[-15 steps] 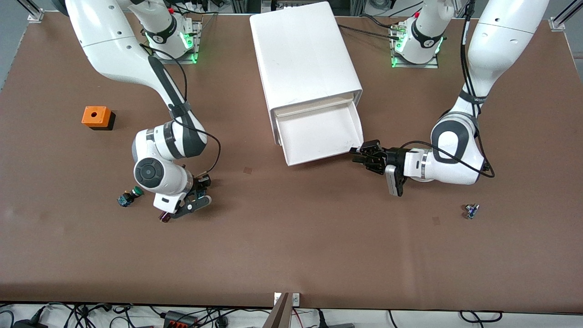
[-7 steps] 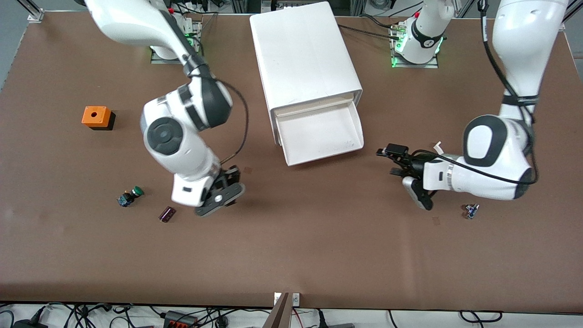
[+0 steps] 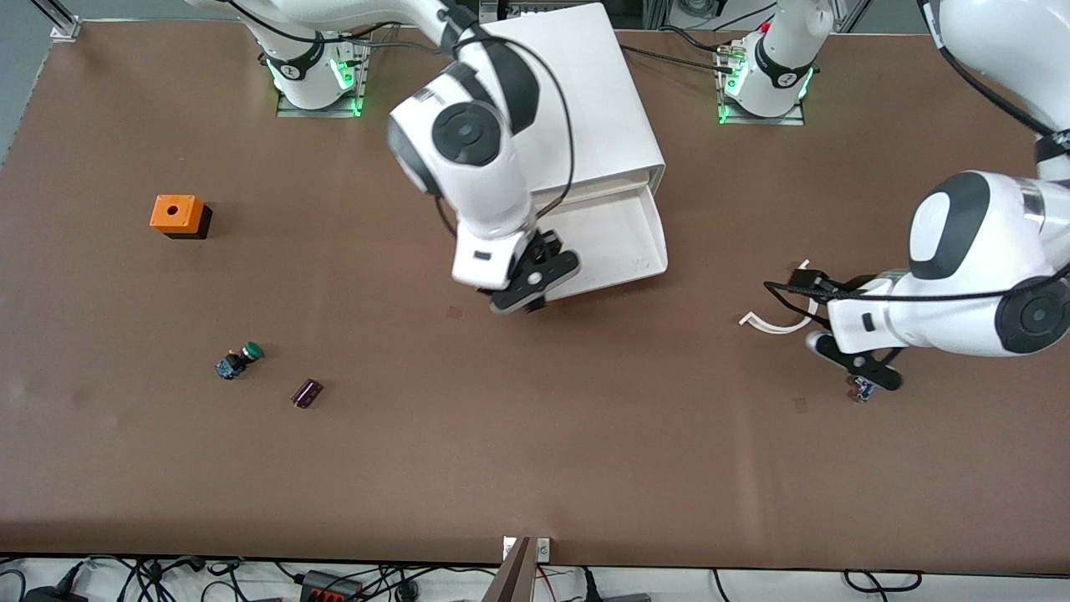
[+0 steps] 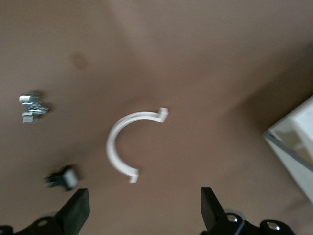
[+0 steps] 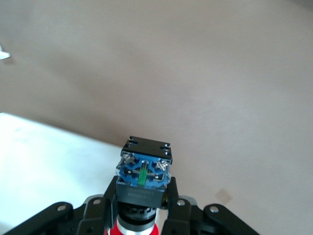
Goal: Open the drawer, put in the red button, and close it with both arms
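Note:
Next, I let go of the red button with my right gripper on the middle of the open white drawer's bottom (image 3: 594, 252). The button is now over the drawer's front edge.
The red button (image 5: 143, 183) is clamped in my right gripper (image 5: 143, 196), red cap toward the palm and blue-black body sticking out. In the front view the right gripper (image 3: 529, 284) hangs over the front edge of the open white drawer (image 3: 623, 238); the button is hidden there. My left gripper (image 3: 836, 333) is open over the table toward the left arm's end, holding nothing. In the left wrist view its black fingers (image 4: 76, 211) stand wide apart above the table.
The white cabinet (image 3: 577, 92) stands between the bases. A white curved piece (image 3: 777, 323) lies on the table near the left gripper, beside a small metal part (image 3: 863, 390). Toward the right arm's end lie an orange box (image 3: 175, 214), a green button (image 3: 241, 359) and a dark cylinder (image 3: 307, 392).
The right arm rose from the table by the green button and swung to the drawer with the red button. The left gripper opened and drew away from the drawer; the white curved piece now lies on the table.

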`<state>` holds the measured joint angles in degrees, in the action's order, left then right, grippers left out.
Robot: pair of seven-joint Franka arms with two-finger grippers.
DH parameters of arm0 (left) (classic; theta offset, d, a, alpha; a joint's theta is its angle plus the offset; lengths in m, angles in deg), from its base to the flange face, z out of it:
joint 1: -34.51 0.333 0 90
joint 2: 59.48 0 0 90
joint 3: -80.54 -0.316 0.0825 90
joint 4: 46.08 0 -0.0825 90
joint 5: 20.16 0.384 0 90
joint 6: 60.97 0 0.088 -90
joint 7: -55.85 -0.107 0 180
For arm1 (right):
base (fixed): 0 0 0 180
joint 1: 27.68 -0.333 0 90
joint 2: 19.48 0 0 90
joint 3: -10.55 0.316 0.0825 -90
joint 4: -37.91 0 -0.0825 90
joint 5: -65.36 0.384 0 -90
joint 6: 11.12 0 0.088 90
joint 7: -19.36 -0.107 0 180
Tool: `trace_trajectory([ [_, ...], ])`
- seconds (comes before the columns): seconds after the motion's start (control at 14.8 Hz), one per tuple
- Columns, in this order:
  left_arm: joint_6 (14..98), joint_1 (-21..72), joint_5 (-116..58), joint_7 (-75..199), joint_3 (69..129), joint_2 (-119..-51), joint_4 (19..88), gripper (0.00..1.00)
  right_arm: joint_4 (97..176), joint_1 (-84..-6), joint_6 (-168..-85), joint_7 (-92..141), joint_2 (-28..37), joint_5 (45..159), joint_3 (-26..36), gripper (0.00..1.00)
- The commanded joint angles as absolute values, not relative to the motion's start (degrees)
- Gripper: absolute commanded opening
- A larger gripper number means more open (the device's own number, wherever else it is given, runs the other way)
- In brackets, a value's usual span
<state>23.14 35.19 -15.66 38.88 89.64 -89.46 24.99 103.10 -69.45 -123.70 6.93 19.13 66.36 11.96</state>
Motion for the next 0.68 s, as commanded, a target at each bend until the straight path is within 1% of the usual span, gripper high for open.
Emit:
trace_trajectory([
  [0.0,22.0,35.0,-11.2,40.5,89.4,-89.5,15.0,1.0,101.0,-71.3,-122.7,2.0,20.8,67.0,11.5,0.0],
  [0.14,22.2,37.0,-11.4,40.7,89.8,-89.5,12.5,1.0,101.0,-72.9,-122.7,0.8,21.6,67.1,11.5,0.0],
  [0.2,22.2,37.6,-11.4,41.2,89.8,-89.3,12.4,1.0,101.1,-72.9,-122.6,0.0,21.8,67.6,11.6,0.0],
  [0.34,22.3,37.8,-11.3,43.6,89.7,-89.3,12.3,1.0,101.1,-73.0,-122.7,-1.1,22.5,73.1,11.9,0.0],
  [0.61,22.2,37.5,-11.3,48.5,90.3,-89.3,12.4,1.0,101.5,-75.1,-122.1,-1.6,23.6,72.7,11.7,0.0],
])
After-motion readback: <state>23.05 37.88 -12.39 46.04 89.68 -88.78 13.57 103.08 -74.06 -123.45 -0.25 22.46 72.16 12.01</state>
